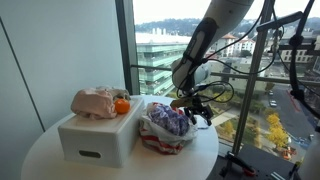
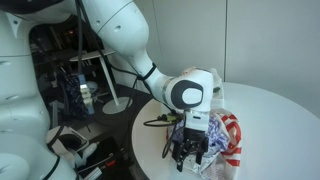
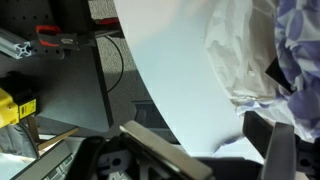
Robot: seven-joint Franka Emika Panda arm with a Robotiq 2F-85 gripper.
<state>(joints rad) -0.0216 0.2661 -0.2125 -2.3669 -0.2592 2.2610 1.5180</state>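
Note:
The robot's gripper will next close on the rim of the white-and-red plastic bag (image 1: 191, 125) (image 3: 258, 99), next to the purple-patterned stuff, on the bag's side away from the white box.
My gripper (image 1: 196, 110) (image 2: 190, 152) hangs low over the edge of the round white table (image 1: 40, 150) (image 2: 280, 110), jaws spread wide. It is right beside a crumpled white-and-red plastic bag (image 1: 165, 128) (image 2: 222, 138) with purple-patterned stuff inside. In the wrist view the gripper (image 3: 215, 150) is open, with a purple-edged piece of pale cloth on the table top (image 3: 170, 70) between its fingers. The bag (image 3: 255, 50) lies at the upper right there, its edge close to one finger (image 3: 275, 140). I cannot tell whether that finger touches it.
A white box (image 1: 98, 138) stands on the table next to the bag, with a pink bundle (image 1: 95, 101) and an orange ball (image 1: 122, 105) on top. Glass walls stand behind the table. Beyond the table edge are cables and a stand (image 2: 110, 100), and a red clamp (image 3: 55, 38).

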